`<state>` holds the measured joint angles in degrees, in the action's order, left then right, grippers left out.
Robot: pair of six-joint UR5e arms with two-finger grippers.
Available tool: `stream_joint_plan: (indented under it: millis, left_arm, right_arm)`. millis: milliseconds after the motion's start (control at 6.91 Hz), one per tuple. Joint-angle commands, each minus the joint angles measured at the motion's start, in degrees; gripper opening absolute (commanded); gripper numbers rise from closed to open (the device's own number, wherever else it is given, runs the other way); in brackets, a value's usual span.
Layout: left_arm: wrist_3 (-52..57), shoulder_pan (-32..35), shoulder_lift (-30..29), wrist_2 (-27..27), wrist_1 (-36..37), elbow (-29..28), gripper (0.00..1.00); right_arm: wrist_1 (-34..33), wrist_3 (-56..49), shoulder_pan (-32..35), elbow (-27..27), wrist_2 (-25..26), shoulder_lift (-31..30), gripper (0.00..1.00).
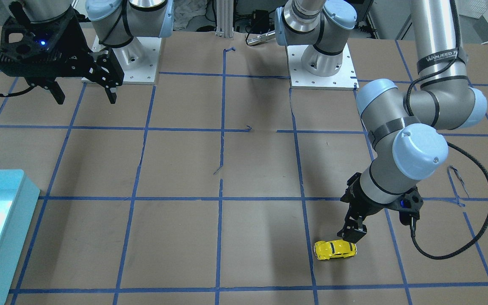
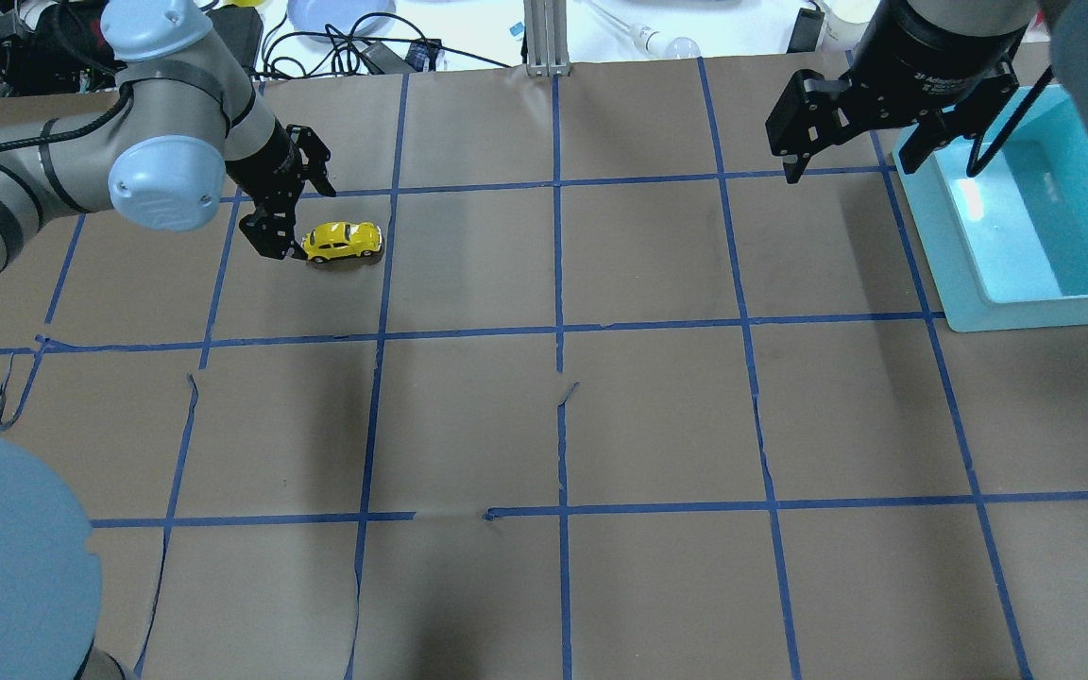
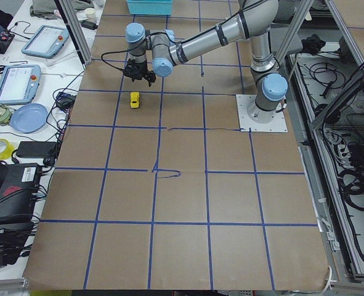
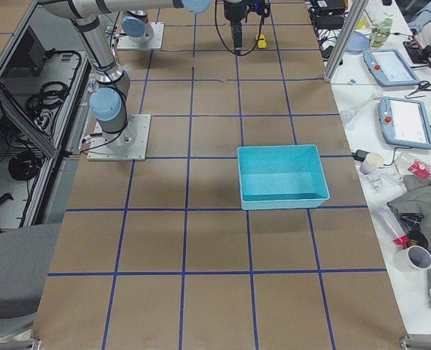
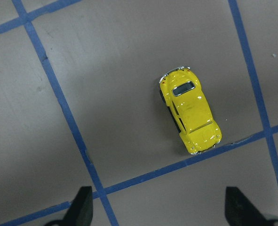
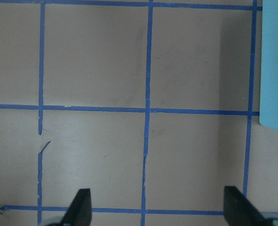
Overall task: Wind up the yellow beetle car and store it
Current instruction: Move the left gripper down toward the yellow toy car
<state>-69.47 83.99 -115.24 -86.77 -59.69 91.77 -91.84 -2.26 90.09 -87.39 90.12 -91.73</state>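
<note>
Next, my left gripper should go to the yellow beetle car and close on both sides of its roof point(image 1: 341, 247) point(image 5: 192, 108), just ahead of its rear window.
The yellow beetle car point(image 2: 343, 241) stands on its wheels on the brown paper-covered table, at the far left side in the overhead view. It also shows in the front view point(image 1: 335, 250) and in the left wrist view point(image 5: 190, 110). My left gripper point(image 2: 291, 203) is open and empty. It hovers just beside the car and above it, and does not touch it. In the left wrist view both fingertips point(image 5: 82, 205) show at the bottom edge, with the car ahead of them and not between them. My right gripper point(image 2: 851, 146) is open and empty, high up near the bin.
A teal bin point(image 2: 1026, 307) stands at the table's far right, seen also in the front view point(image 1: 19, 199) and at the right wrist view's right edge point(image 6: 273, 61). Blue tape lines grid the brown paper. Both arm bases stand at the robot's edge of the table.
</note>
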Motion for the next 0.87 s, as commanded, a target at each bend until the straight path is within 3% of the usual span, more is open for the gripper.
stream_joint_plan:
  millis: [0,723]
  left_arm:
    - [-3.9,0.0,-4.0,-0.2,4.7,-0.4,1.00]
    - [-7.1,-0.1,-9.2,-3.6,5.9,-3.1,1.00]
  right_arm:
    - [0.0,0.1,0.1,-0.2,0.0,0.1,1.00]
    - [-0.1,0.1,0.1,-0.6,0.0,0.1,1.00]
